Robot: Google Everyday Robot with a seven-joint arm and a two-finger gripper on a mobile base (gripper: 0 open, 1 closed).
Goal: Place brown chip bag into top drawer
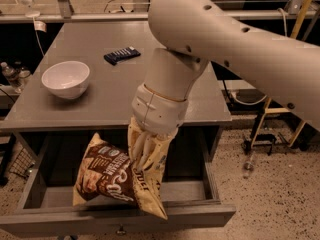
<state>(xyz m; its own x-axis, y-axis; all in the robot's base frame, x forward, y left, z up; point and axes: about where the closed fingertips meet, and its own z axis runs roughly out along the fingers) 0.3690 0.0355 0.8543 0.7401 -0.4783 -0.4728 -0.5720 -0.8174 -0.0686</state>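
The brown chip bag, now hanging over the open top drawer, will be let go by my gripper on the middle of the drawer's bottom (130, 174), just behind the front panel.
The brown chip bag (112, 171), dark brown with white lettering and pale yellow ends, hangs above the open top drawer (200, 216), its lower edge overlapping the front panel in the view. My gripper (145, 156) reaches down from the big white arm and is shut on the bag's right end, with its fingers (141, 151) wrapped in the yellow foil. The drawer is pulled out below the grey table (110, 96), with its front panel along the bottom of the view.
A white bowl (66, 78) stands on the table's left side. A small dark blue bar (122, 55) lies further back. A water bottle (10, 74) sits off the table's left edge. Metal stands and cables are on the speckled floor to the right.
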